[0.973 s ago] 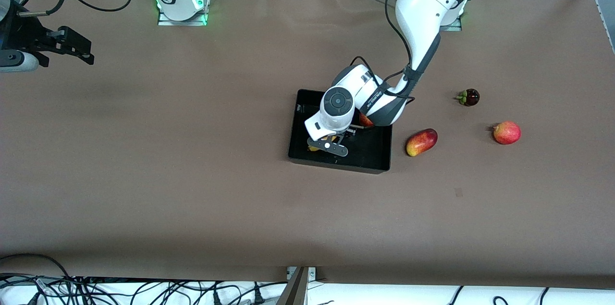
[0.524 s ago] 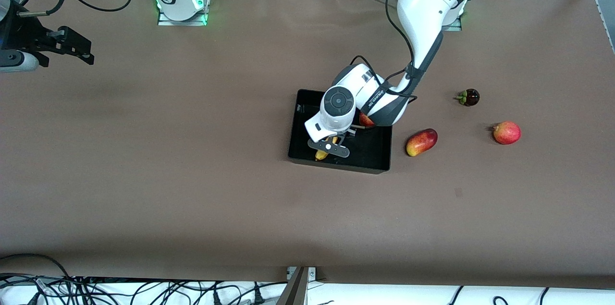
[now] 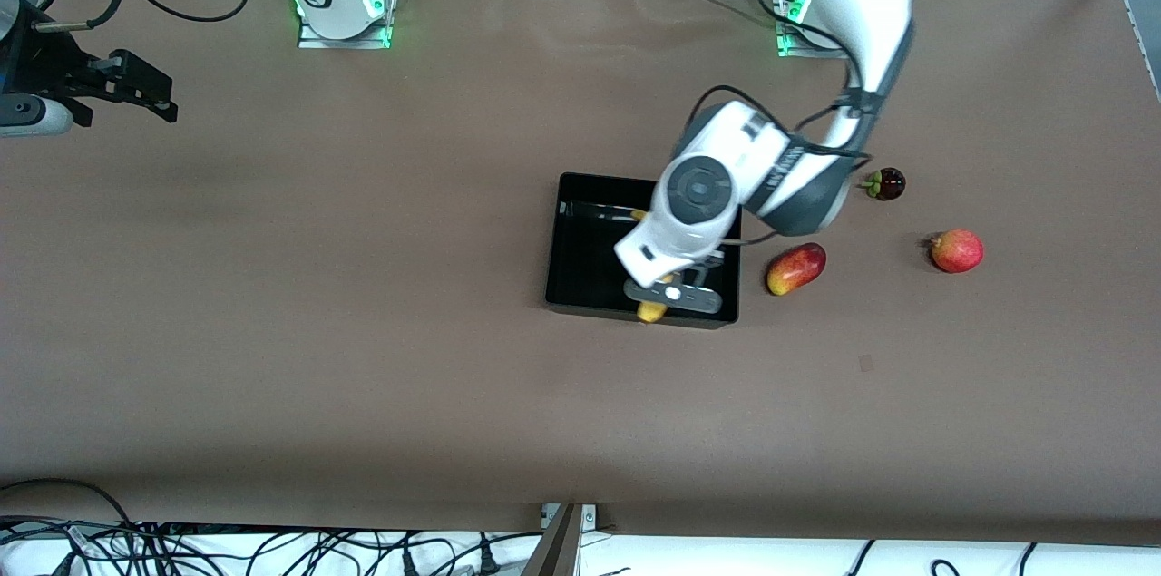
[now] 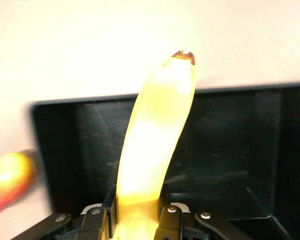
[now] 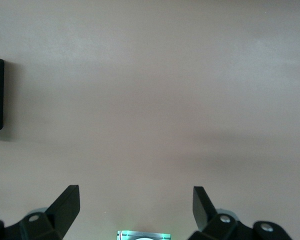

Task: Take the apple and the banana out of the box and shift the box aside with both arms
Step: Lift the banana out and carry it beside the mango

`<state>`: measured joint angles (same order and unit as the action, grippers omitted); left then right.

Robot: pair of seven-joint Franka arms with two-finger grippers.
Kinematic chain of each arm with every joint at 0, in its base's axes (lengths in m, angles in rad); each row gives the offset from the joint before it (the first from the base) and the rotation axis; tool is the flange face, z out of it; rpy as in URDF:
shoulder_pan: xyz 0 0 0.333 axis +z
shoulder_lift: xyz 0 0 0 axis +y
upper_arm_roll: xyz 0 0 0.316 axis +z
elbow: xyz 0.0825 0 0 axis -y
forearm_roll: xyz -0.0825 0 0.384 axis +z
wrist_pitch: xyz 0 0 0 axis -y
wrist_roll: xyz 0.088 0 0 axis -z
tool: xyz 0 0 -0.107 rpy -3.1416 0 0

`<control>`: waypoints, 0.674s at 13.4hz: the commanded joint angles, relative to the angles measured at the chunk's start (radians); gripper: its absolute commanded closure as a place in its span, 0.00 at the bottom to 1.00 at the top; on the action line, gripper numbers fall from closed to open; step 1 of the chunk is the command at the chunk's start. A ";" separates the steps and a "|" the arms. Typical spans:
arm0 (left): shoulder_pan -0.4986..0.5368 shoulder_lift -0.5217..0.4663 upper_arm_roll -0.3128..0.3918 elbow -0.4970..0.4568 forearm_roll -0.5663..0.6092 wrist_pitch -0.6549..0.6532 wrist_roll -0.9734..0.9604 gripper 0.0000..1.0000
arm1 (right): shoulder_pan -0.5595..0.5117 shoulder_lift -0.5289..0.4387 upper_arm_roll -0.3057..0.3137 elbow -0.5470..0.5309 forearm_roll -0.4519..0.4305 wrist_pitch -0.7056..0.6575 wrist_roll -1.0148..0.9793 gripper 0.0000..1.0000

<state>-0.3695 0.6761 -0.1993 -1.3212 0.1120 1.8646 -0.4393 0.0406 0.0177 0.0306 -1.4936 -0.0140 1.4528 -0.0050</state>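
My left gripper has the yellow banana. It will release it between the red-and-yellow oblong fruit and the round red fruit (image 3: 870, 276).
My left gripper (image 3: 669, 284) is shut on the yellow banana (image 3: 651, 312) and holds it above the box (image 3: 588, 251), a shallow black tray. In the left wrist view the banana (image 4: 155, 135) runs out from between the pads (image 4: 166, 200), and its dark tip reaches past the box wall (image 4: 230, 150) nearest the front camera. The left wrist covers much of the box's inside. My right gripper (image 3: 145, 91) waits open over bare table at the right arm's end, its fingers (image 5: 67, 202) wide apart with nothing between them.
A red-and-yellow oblong fruit (image 3: 795, 268) lies on the table just beside the box, toward the left arm's end. Farther that way lie a round red fruit (image 3: 957, 250) and a small dark fruit (image 3: 885, 184). Cables run along the table's edge nearest the front camera.
The left gripper has closed on the banana, lifted it out of the box and shifted toward the left arm's end. The right arm has not moved.
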 commanded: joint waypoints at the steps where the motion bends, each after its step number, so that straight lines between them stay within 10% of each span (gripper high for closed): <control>1: 0.047 -0.027 0.000 -0.003 0.006 -0.051 0.069 1.00 | -0.007 -0.001 0.002 0.006 0.016 0.004 -0.006 0.00; 9: 0.375 0.012 0.014 -0.052 0.115 -0.289 0.402 1.00 | -0.007 -0.001 0.002 0.006 0.016 0.008 -0.006 0.00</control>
<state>-0.0647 0.6627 -0.1704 -1.3584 0.1645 1.5844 -0.1333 0.0406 0.0177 0.0304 -1.4936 -0.0139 1.4568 -0.0050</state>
